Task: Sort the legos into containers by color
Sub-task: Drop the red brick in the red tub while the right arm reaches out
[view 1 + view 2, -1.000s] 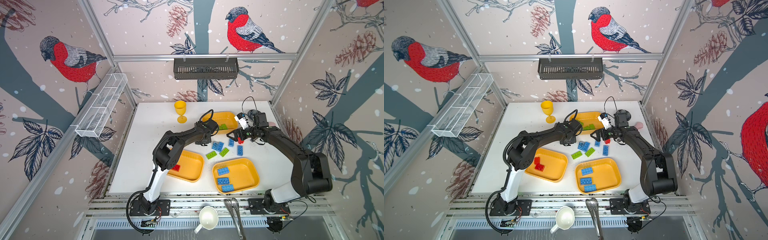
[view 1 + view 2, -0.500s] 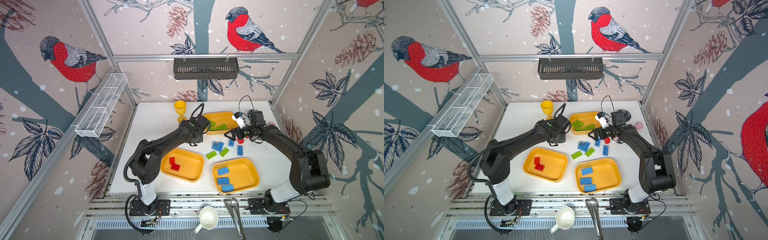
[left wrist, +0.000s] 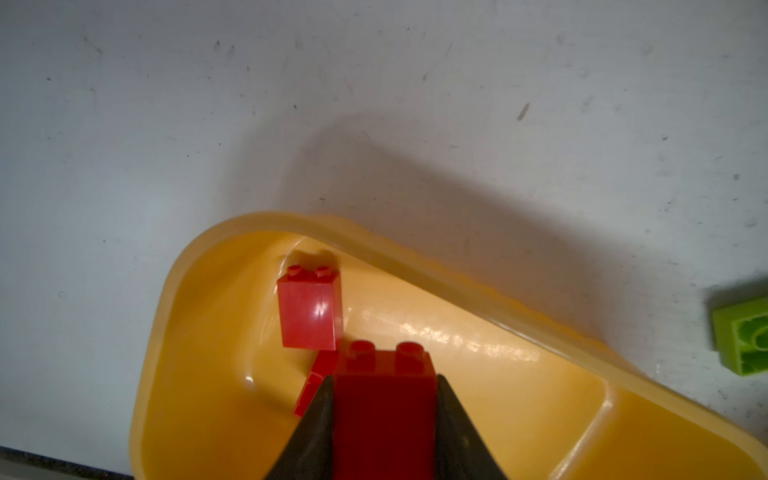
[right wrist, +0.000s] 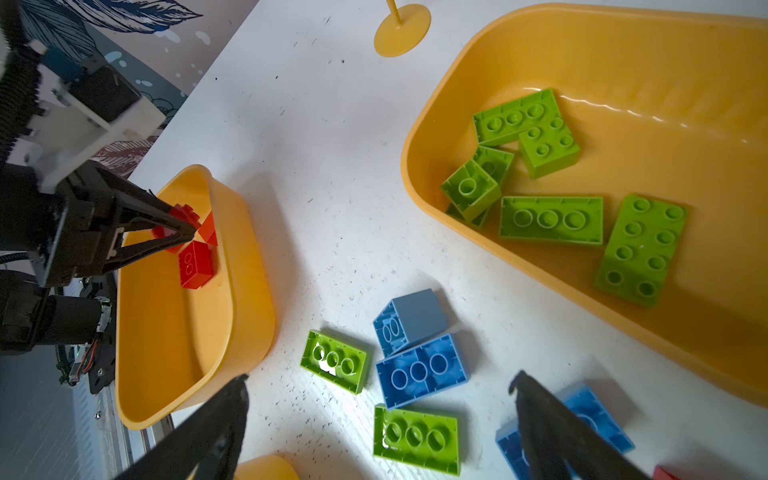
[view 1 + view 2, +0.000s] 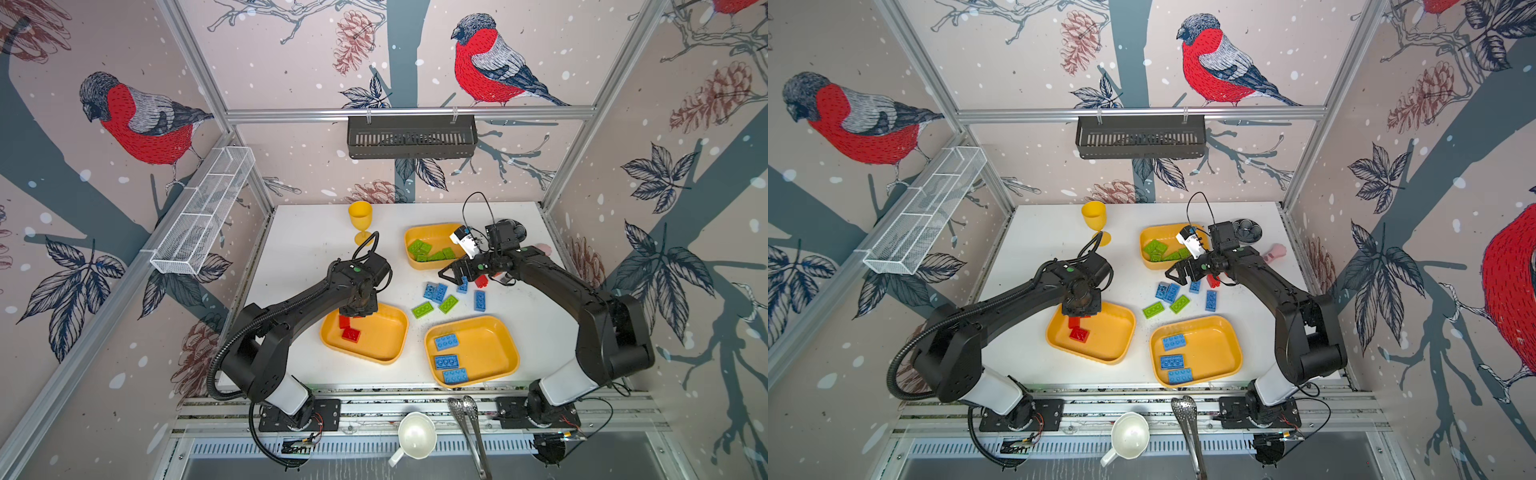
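The long sides of the green lego (image 5: 422,309) (image 4: 336,360) nearest the tray with the red legos will be gripped by my right gripper.
My left gripper (image 3: 384,378) is shut on a red lego (image 3: 384,415) and hangs over the back left corner of the front left tray (image 5: 386,349). Two more red legos (image 5: 351,334) lie in that tray. My right gripper (image 4: 379,380) is open and empty above the loose legos mid-table: blue ones (image 5: 435,291), green ones (image 5: 422,309) and a red one (image 5: 482,281) beside the right wrist. The back tray (image 5: 436,235) holds several green legos (image 5: 419,248). The front right tray (image 5: 486,349) holds three blue legos (image 5: 446,341).
A yellow goblet (image 5: 360,220) stands at the back, left of the green tray. A dark round dish (image 5: 1248,230) and a pink object (image 5: 1276,251) sit at the back right. A white cup (image 5: 417,436) and metal tongs (image 5: 469,419) lie in front of the table.
My left gripper has swung from beside the back tray to the front left tray, carrying the red lego. My right gripper has shifted only slightly.
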Robot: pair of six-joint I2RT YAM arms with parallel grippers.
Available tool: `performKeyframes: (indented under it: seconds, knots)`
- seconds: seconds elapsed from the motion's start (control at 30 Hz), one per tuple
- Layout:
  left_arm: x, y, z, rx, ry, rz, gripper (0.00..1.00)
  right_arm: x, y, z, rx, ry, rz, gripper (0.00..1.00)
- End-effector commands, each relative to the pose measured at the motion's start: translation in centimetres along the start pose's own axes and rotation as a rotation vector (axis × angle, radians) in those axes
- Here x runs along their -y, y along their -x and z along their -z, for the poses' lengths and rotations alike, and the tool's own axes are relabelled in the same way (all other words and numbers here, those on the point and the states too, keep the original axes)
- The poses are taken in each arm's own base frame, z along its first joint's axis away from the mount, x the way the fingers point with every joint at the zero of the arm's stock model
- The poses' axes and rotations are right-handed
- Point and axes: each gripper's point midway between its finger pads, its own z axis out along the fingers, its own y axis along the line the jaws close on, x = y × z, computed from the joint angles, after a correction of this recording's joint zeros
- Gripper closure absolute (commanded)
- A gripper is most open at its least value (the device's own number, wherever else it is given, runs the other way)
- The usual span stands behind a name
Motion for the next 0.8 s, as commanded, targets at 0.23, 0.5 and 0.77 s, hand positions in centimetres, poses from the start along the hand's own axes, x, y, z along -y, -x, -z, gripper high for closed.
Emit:
performKeyframes:
  seconds: [0.23,0.5,0.77]
  knots:
    - [0.3,1.4,0.9,0.022,-0.041,-0.013,0.27,-2.3,-0.7,0.2,-0.026,0.019,0.152,0.01]
    - [2.1,5.0,4.4,0.135,-0.380,-0.120,0.15,-5.4,-2.2,-2.4,-0.098,-0.002,0.454,0.01]
    - [2.6,6.7,6.4,0.213,-0.543,-0.194,0.13,-6.4,-5.2,-5.5,-0.215,0.027,0.647,0.02]
